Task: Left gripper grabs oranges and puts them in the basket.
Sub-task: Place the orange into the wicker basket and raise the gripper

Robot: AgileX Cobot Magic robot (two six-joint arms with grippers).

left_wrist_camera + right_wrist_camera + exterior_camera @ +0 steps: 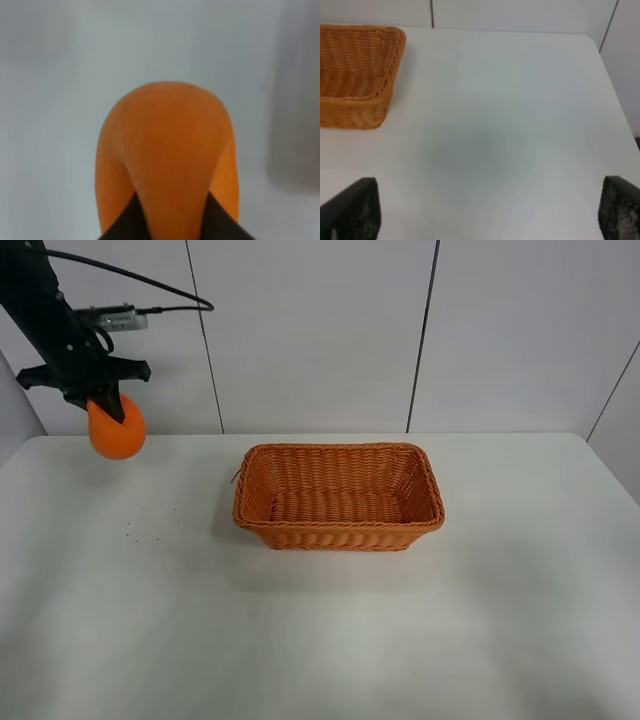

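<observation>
Next, I release the orange with my left gripper on the wicker basket's bottom, halfway (343,492) along its far side.
My left gripper (108,408) is shut on the orange (116,430) object and holds it in the air above the table's far left corner, well to the left of the basket (338,496). In the left wrist view the orange (167,155) object fills the middle between two black fingertips (125,222). The wicker basket is empty and stands in the middle of the white table; one end of it shows in the right wrist view (355,75). My right gripper (485,215) is open and empty, above the table to the right of the basket.
The white table (500,620) runs to a pale panelled wall at the back. A few small dark specks (150,520) lie on the table left of the basket. A black cable (150,282) trails from the left arm.
</observation>
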